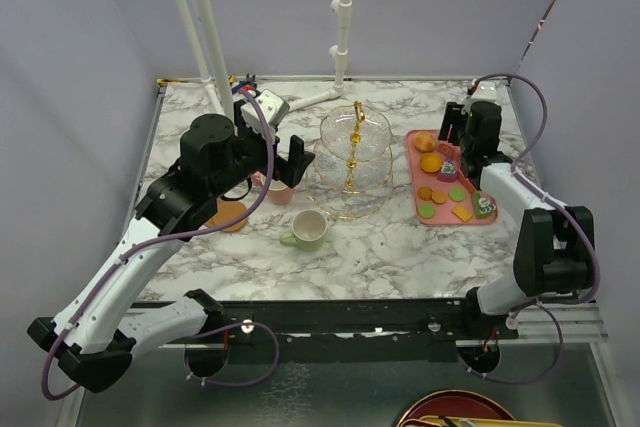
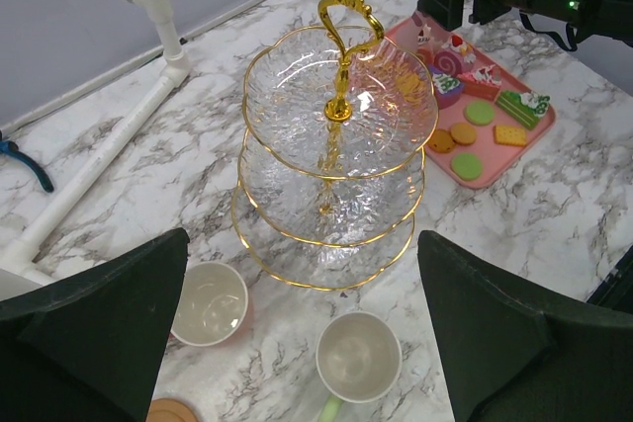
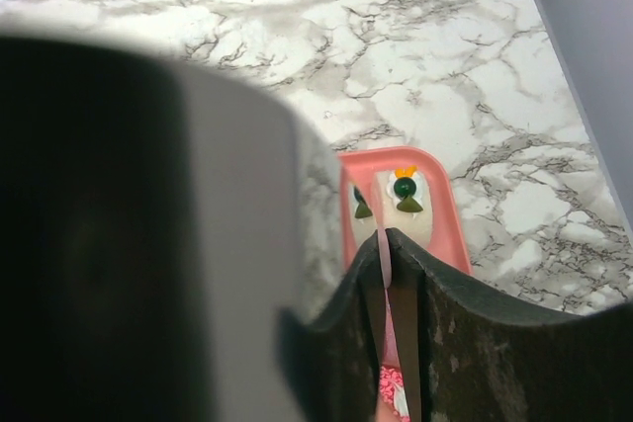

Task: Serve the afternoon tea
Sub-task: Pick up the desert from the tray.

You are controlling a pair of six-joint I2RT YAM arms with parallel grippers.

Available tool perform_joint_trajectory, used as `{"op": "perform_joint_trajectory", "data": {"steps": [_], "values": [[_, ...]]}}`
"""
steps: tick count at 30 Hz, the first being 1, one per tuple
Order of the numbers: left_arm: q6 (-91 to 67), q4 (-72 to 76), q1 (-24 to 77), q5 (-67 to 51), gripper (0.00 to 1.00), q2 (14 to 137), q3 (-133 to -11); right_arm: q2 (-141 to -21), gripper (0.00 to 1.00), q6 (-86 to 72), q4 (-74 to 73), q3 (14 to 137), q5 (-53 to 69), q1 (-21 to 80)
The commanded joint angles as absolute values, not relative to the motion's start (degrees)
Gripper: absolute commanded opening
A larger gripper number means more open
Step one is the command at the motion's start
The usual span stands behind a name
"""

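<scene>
My right gripper needs to release the pink sweet below the top level, on the glass stand's edge (image 1: 383,170) that faces the tray.
The clear glass three-tier stand (image 1: 352,155) with a gold stem stands mid-table, its tiers bare (image 2: 336,145). The pink mug (image 1: 279,191) stands left of it and the pale-green mug (image 1: 308,230) at its front left, both empty (image 2: 208,301) (image 2: 358,355). One brown coaster (image 1: 230,214) lies left of them. My left gripper (image 1: 280,167) hovers open above the pink mug (image 2: 302,236). Macarons and cakes (image 1: 446,169) lie on the flat pink tray (image 1: 412,137). My right gripper (image 1: 460,142) is at the tray's far end, shut on a thin pink strip (image 3: 386,236); whether it is rim or sweet is unclear.
White pipes (image 1: 345,7) rise at the back of the marble table. A white pipe (image 2: 94,170) lies along the table's back left. The tray (image 2: 539,135) lies right of the stand. Grey walls close in both sides.
</scene>
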State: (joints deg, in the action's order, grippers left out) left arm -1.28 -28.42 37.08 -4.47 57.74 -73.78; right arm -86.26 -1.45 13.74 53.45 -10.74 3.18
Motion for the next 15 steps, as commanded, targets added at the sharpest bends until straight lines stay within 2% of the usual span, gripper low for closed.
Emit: {"op": "perform_joint_trajectory", "data": {"steps": [1, 15], "values": [[-0.5, -27.8, 36.8, -3.9, 0.99, 56.7, -73.6, -88.0, 0.66, -0.5, 16.7, 55.9, -10.1, 2.3], [-0.3, -28.2, 36.8, -4.8, 0.99, 56.8, -74.2, -92.0, 0.65, 0.6, 19.0, 55.5, -9.6, 1.2]]}}
